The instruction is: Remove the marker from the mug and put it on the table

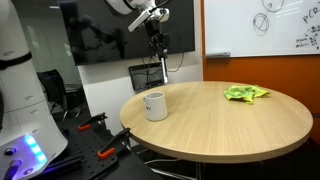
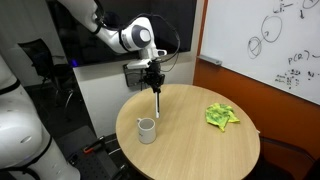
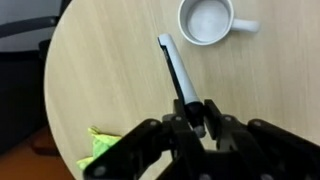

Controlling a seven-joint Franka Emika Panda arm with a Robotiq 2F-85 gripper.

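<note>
Next, I release the marker on the bare table (image 1: 178,96) (image 3: 127,63) between the mug and the yellow-green cloth, closer to the mug.
My gripper (image 3: 197,118) is shut on the marker (image 3: 176,68), a slim whitish stick with a dark end, and holds it by its upper end high above the table. In both exterior views the marker (image 1: 162,70) (image 2: 157,104) hangs down from the gripper (image 1: 157,40) (image 2: 154,78), clear of the mug. The white mug (image 1: 155,105) (image 2: 146,130) stands upright on the round tan table (image 1: 230,125) (image 2: 200,145). In the wrist view the mug (image 3: 206,20) looks empty, beyond the marker's tip.
A crumpled yellow-green cloth (image 1: 245,93) (image 2: 220,115) (image 3: 100,152) lies on the table away from the mug. A whiteboard (image 2: 265,45) is on the wall behind. A black chair (image 1: 148,75) stands behind the table. A white robot body (image 1: 20,100) stands beside it.
</note>
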